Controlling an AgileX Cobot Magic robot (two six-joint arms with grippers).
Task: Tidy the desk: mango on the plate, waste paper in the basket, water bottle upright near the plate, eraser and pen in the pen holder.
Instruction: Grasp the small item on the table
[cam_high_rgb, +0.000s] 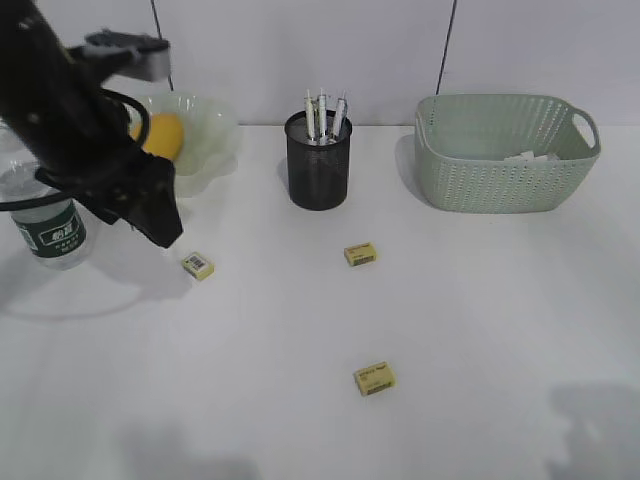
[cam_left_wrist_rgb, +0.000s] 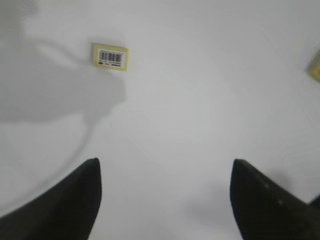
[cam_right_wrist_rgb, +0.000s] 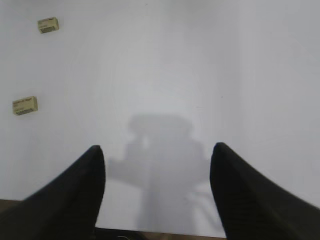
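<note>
My left gripper needs to close next on the short ends (cam_high_rgb: 198, 265) (cam_left_wrist_rgb: 110, 57) of the yellow eraser with the barcode, the one nearest the green plate.
The mango (cam_high_rgb: 165, 135) lies on the green ruffled plate (cam_high_rgb: 210, 135) at the back left. The water bottle (cam_high_rgb: 50, 228) stands upright left of the plate. Pens (cam_high_rgb: 322, 115) stick out of the black mesh pen holder (cam_high_rgb: 318, 165). White waste paper (cam_high_rgb: 530, 157) shows inside the basket (cam_high_rgb: 505, 150). Three yellow erasers lie on the desk: one (cam_high_rgb: 198, 265) with a barcode (cam_left_wrist_rgb: 110, 56), one (cam_high_rgb: 361, 254) mid-desk, one (cam_high_rgb: 375, 378) nearer the front. My left gripper (cam_left_wrist_rgb: 165, 167) hangs open and empty just left of the barcode eraser. My right gripper (cam_right_wrist_rgb: 157, 150) is open and empty over bare desk.
The left arm (cam_high_rgb: 70, 120) crosses in front of the plate and bottle. Two erasers (cam_right_wrist_rgb: 48, 25) (cam_right_wrist_rgb: 25, 105) sit far left in the right wrist view. The desk's front edge (cam_right_wrist_rgb: 150, 235) runs just below the right fingers.
</note>
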